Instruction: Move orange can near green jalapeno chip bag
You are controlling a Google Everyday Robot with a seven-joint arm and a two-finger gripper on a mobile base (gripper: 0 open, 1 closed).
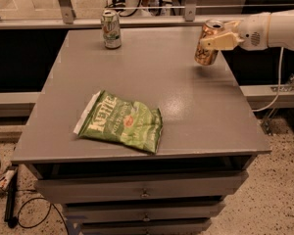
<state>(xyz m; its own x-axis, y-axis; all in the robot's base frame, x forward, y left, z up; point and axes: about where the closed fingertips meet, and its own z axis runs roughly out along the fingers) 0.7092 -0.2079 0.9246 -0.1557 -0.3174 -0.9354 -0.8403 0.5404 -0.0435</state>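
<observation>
Next, I set the orange can down just behind the far edge of the green jalapeno chip bag (151, 101).
The orange can (207, 51) is orange-gold with a silver top. It is tilted and held just above the grey table (186, 102) at its far right edge. My gripper (216, 40) reaches in from the right on a white arm and is shut on the orange can. The green jalapeno chip bag (122, 122) lies flat near the table's front, left of centre, with white "Kettle" lettering. The can is well away from the bag, to its far right.
A pale green-and-white can (110, 29) stands upright at the table's far left. A metal rail and glass panel run behind the table. Drawers sit under the tabletop. Cables lie on the floor at the left.
</observation>
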